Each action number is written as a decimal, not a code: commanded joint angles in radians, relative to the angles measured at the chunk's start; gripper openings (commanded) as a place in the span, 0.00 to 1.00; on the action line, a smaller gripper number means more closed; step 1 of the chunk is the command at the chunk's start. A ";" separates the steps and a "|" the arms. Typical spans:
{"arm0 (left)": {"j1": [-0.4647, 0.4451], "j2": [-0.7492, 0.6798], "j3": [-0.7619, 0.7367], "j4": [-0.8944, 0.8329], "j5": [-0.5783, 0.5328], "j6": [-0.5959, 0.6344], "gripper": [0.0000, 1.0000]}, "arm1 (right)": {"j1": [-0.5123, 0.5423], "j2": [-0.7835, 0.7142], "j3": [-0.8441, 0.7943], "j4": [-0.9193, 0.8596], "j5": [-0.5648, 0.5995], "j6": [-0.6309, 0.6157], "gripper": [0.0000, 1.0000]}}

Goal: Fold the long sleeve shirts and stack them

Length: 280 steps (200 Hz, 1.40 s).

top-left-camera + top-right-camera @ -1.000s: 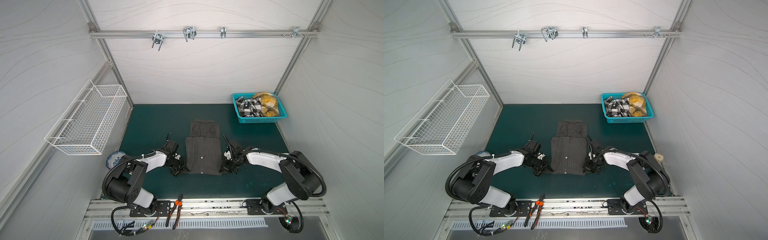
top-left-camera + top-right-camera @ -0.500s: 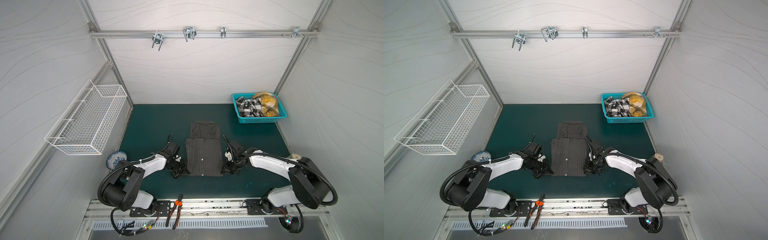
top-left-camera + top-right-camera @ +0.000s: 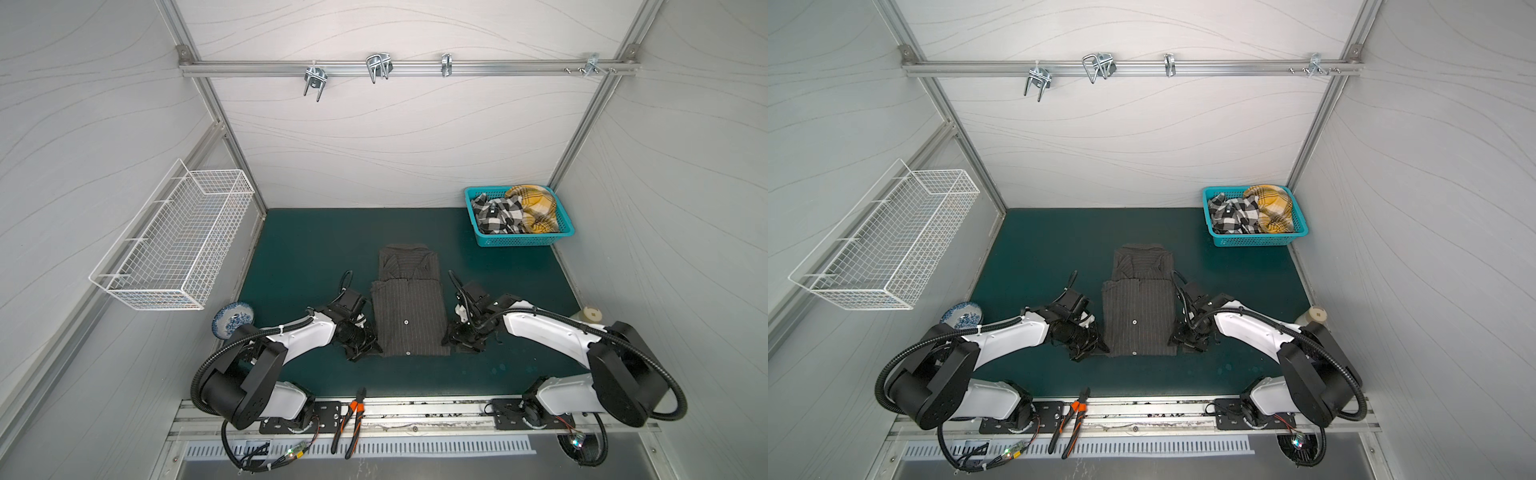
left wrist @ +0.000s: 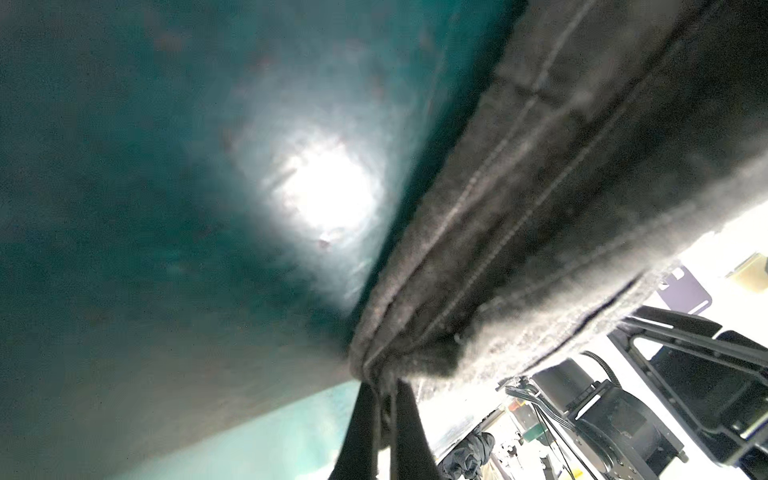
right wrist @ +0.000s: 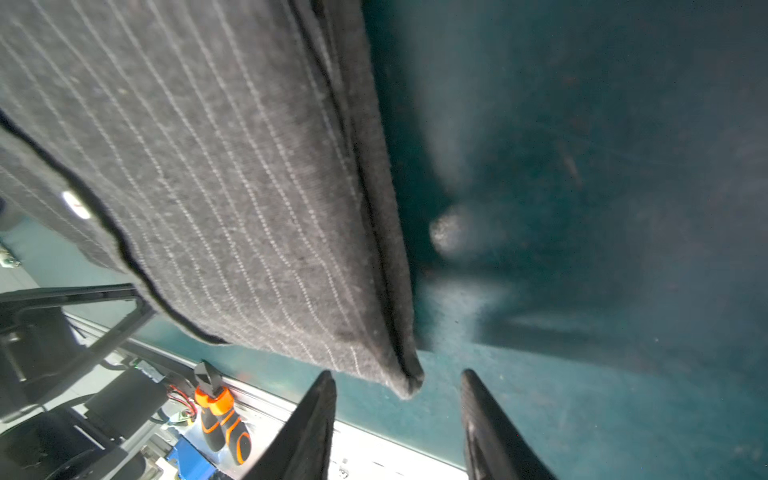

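Note:
The shirt's near corner is loose ahead of the robot's open right gripper, so that gripper should reach in and pinch that corner (image 5: pixel 400 369) before both grippers lift the shirt's hem.
A dark charcoal pinstriped long sleeve shirt (image 3: pixel 409 307) (image 3: pixel 1140 316) lies folded into a narrow rectangle on the green mat, collar toward the back wall. My left gripper (image 3: pixel 370 349) (image 3: pixel 1100 351) sits at its near left corner. In the left wrist view the left gripper (image 4: pixel 380 378) is shut on a bunched fold of the shirt's (image 4: pixel 540 187) edge. My right gripper (image 3: pixel 451 343) (image 3: pixel 1177 345) is at the near right corner. In the right wrist view the right gripper (image 5: pixel 398 376) stands open, and the shirt's (image 5: pixel 228 187) corner hangs loose between the fingertips, touching neither.
A teal basket (image 3: pixel 519 242) (image 3: pixel 1254 240) with checked and yellow garments stands at the back right. A white wire basket (image 3: pixel 174 245) hangs on the left wall, with a blue-and-white bowl (image 3: pixel 232 324) below it. Orange pliers (image 3: pixel 351 419) lie on the front rail.
My right gripper's jaws have opened and let go of the shirt's near right corner. The left gripper stays shut on its corner. The shirt's near edge has shifted slightly toward the front.

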 commanded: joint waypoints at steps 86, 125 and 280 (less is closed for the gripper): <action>-0.011 -0.004 0.006 0.006 -0.044 -0.007 0.13 | -0.003 0.073 -0.030 0.071 -0.028 0.033 0.46; -0.011 -0.006 0.018 -0.017 -0.068 -0.002 0.19 | -0.006 0.100 -0.035 0.098 -0.029 0.037 0.30; -0.017 -0.013 0.066 -0.107 -0.092 0.065 0.00 | 0.008 0.002 0.000 0.059 -0.054 -0.031 0.00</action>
